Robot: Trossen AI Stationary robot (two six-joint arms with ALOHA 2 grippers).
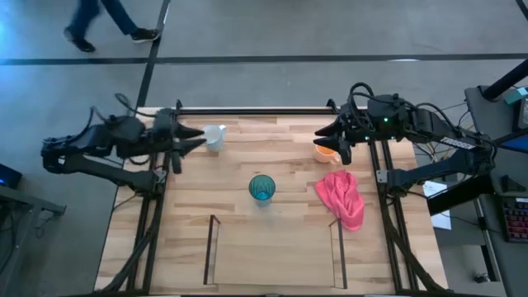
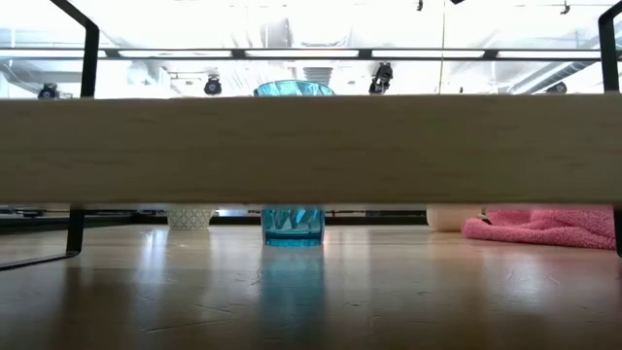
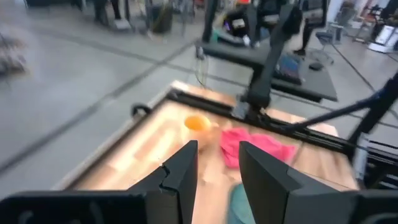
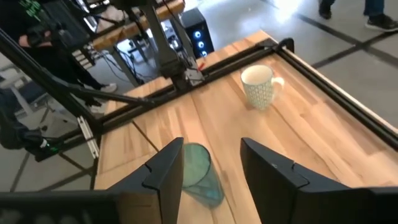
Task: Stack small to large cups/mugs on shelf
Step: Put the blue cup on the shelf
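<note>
The teal ribbed tumbler is next for my left gripper, which should close on the tumbler's rim (image 1: 251, 183), on the side toward the white mug.
Three cups stand upright on their bases on the wooden table. The teal ribbed tumbler (image 1: 262, 188) (image 2: 293, 224) (image 4: 198, 171) is mid-table. The white handled mug (image 1: 215, 137) (image 4: 258, 86) is at far left, the orange mug (image 1: 327, 152) (image 3: 198, 122) at far right. The shelf (image 1: 272, 256) is a raised wooden board on two thin black metal legs at the near edge. My left gripper (image 1: 198, 139) (image 3: 217, 168) hangs open in the air beside the white mug. My right gripper (image 1: 326, 139) (image 4: 211, 168) hangs open over the orange mug. Neither touches anything.
A crumpled pink cloth (image 1: 342, 198) (image 2: 544, 226) lies right of the tumbler, near the shelf's right leg (image 1: 338, 252). Black frame rails (image 1: 247, 110) border the table's far and side edges. The shelf's wooden board (image 2: 311, 146) crosses the low view. A person walks beyond the far edge.
</note>
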